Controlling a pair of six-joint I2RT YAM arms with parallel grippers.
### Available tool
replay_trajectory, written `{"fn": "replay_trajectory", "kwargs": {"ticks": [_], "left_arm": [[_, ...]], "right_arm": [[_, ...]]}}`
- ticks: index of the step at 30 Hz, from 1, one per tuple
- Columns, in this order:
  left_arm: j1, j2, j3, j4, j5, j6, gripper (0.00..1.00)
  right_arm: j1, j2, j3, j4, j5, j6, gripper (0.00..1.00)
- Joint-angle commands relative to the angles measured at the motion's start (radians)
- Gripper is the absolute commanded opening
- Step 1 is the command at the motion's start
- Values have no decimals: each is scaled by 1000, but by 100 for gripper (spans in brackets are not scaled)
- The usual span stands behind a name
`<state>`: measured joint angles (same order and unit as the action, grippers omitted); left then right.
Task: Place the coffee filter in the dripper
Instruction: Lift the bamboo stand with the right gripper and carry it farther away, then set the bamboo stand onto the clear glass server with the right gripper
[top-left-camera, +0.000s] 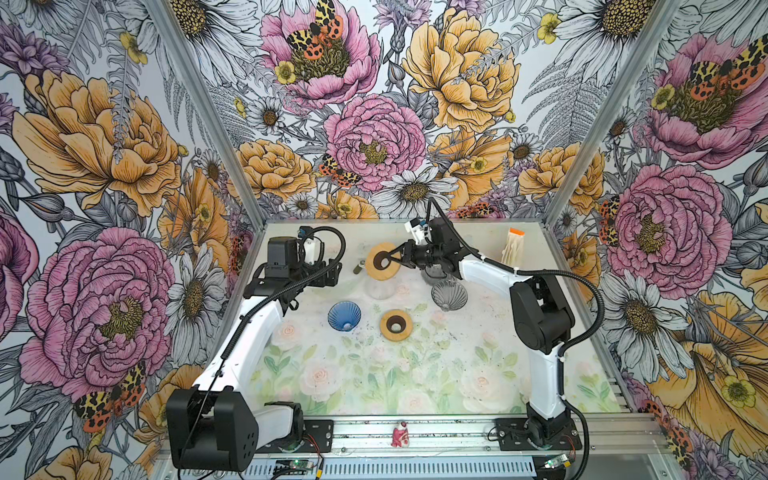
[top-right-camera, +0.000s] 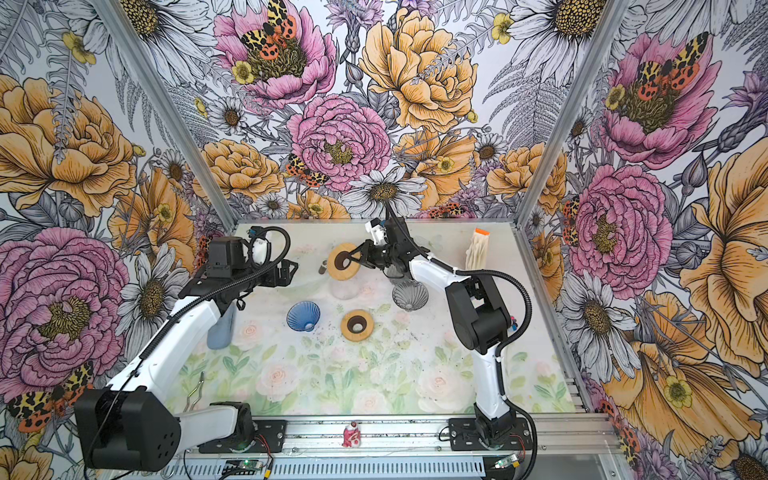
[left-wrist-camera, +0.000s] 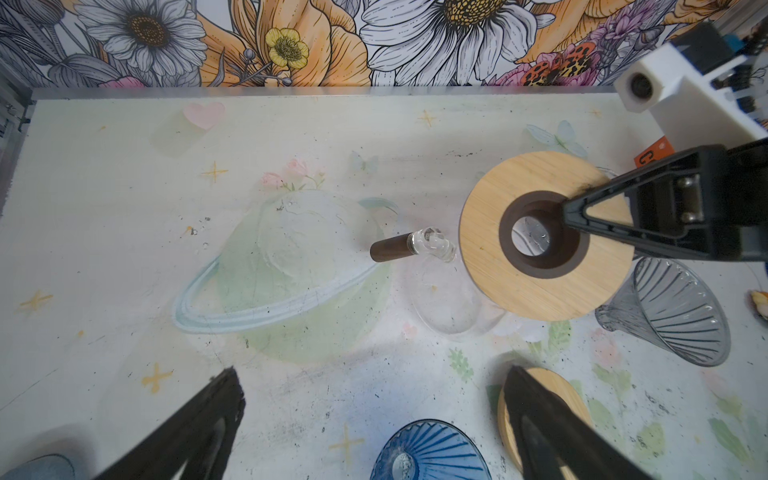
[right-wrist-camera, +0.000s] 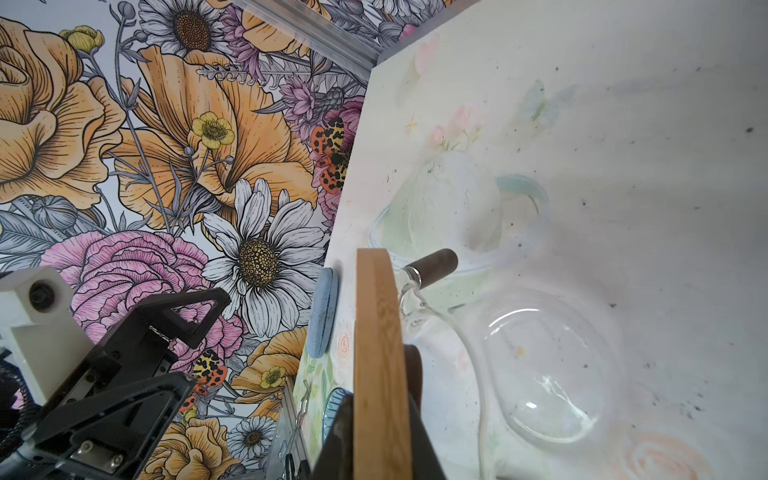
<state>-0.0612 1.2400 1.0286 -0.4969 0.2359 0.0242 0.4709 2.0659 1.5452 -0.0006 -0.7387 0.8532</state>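
My right gripper is going to let go of the wooden ring on the opening of the clear glass vessel (top-left-camera: 377, 269) (right-wrist-camera: 422, 382) with the dark handle.
The coffee filters (top-left-camera: 514, 246) (top-right-camera: 478, 249) stand as a pale stack with an orange tab at the back right, untouched. A blue ribbed dripper (top-left-camera: 344, 316) (left-wrist-camera: 428, 453) and a grey ribbed dripper (top-left-camera: 449, 294) (left-wrist-camera: 673, 316) lie mid-table. My right gripper (top-left-camera: 390, 261) (right-wrist-camera: 380, 405) is shut on the rim of a wooden ring (top-left-camera: 382, 266) (left-wrist-camera: 498, 291) and holds it above a clear glass vessel (top-left-camera: 379, 289) (left-wrist-camera: 449, 303) with a dark handle. My left gripper (top-left-camera: 330, 272) (left-wrist-camera: 372, 374) hangs open at the back left, with nothing between its fingers.
A second wooden ring (top-left-camera: 396, 325) (left-wrist-camera: 561, 384) lies beside the blue dripper. A blue-grey pad (top-right-camera: 220, 328) and a bent wire tool (top-right-camera: 195, 390) sit by the left edge. A small red figurine (top-left-camera: 400, 434) stands on the front rail. Floral walls enclose three sides.
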Motion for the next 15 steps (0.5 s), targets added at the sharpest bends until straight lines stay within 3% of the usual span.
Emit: {"fn": "replay_trajectory", "kwargs": {"ticks": [1,15], "left_arm": [[8,-10,-3,-8,20,-10,99],[18,-17,2,-22,27,-7,99]], "right_arm": [[3,35,39,58,-10,14,0],[0,54,33,79,-8,30,10]]}}
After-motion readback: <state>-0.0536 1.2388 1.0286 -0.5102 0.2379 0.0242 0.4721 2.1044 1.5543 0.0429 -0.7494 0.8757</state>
